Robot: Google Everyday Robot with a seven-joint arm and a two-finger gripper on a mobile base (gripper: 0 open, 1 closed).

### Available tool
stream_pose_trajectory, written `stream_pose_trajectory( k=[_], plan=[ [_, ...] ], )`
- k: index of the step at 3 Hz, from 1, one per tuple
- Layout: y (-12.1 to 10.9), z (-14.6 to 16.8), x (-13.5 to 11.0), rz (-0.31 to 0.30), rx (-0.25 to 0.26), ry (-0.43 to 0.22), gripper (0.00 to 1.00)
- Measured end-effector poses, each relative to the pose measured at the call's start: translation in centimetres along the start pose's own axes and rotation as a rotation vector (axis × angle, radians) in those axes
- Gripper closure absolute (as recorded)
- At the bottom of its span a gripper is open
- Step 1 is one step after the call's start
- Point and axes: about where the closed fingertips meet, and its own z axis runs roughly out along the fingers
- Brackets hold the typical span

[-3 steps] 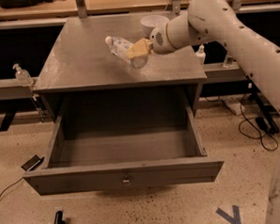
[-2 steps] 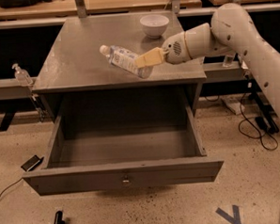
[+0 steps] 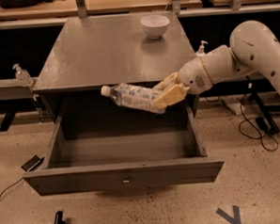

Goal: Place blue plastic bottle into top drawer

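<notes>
Next, my gripper releases the plastic bottle on the middle of the top drawer's bare bottom (image 3: pixel 135 137), behind the knob. The bottle is now sideways above the open drawer.
The clear plastic bottle (image 3: pixel 132 97), whitish with a white cap and a pale speckled label, lies sideways in the air with its cap to the left. My gripper (image 3: pixel 166 96) is shut on its base end and holds it above the open top drawer (image 3: pixel 124 175), just in front of the cabinet's front edge. The grey drawer is pulled far out, its inside bare, with a small round knob at the centre of its front panel. My white arm reaches in from the right.
A white bowl (image 3: pixel 155 26) sits at the back right of the cabinet top (image 3: pixel 104 50). Small pump dispenser bottles stand at left (image 3: pixel 23 75) and behind my arm (image 3: pixel 201 48). A dark phone-like object (image 3: pixel 32 163) and cables lie on the floor.
My gripper has carried the bottle forward and down, from over the cabinet top to above the open drawer. The drawer has not moved.
</notes>
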Motion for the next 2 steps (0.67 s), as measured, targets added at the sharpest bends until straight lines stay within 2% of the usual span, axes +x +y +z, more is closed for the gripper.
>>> stream_pose_trajectory(
  k=[1, 2],
  plan=[
    [0.2, 0.4, 0.5, -0.075, -0.006, 0.014, 1.00],
    [0.4, 2.3, -0.4, -0.137, 0.031, 0.064, 1.00]
  ],
)
